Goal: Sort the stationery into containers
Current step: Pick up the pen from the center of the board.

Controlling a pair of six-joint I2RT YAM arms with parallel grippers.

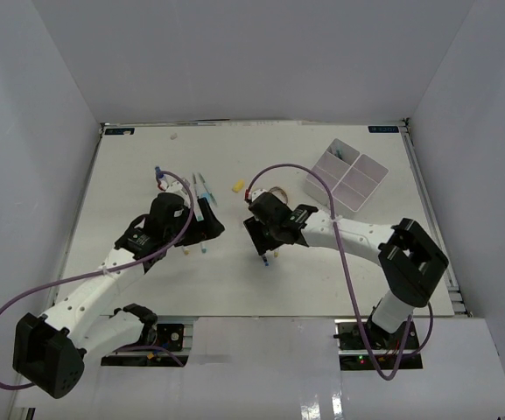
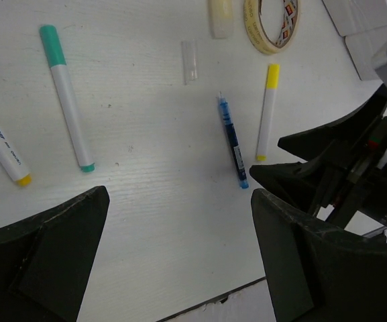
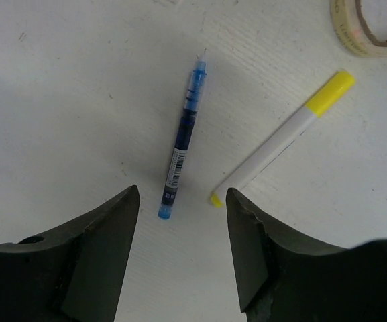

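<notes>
My left gripper is to move to the middle of the clear pen cap [image 1: 242,221] [image 2: 190,62] near the pale yellow bottle. Next, I close it there.
A blue pen [image 3: 182,144] lies on the white table, its blunt end just ahead of the gap of my right gripper [image 3: 182,218], which is open with nothing between its fingers. Beside the pen lies a yellow-capped marker [image 3: 284,137], its tip close to the right finger. A tan tape ring [image 3: 367,30] sits farther off. My left gripper [image 2: 180,248] stands wide open over bare table, with a green-capped marker [image 2: 66,107] and a yellow-ended marker [image 2: 2,151] ahead of it. The white divided tray [image 1: 347,175] stands at the back right, away from both grippers [image 1: 265,234].
A clear pen cap [image 2: 190,62] and a pale yellow bottle [image 2: 221,17] lie beyond the blue pen. A small yellow block [image 1: 238,185] and a small blue-capped item [image 1: 158,172] rest farther back. The two grippers are close together near the table's middle; white walls enclose the table.
</notes>
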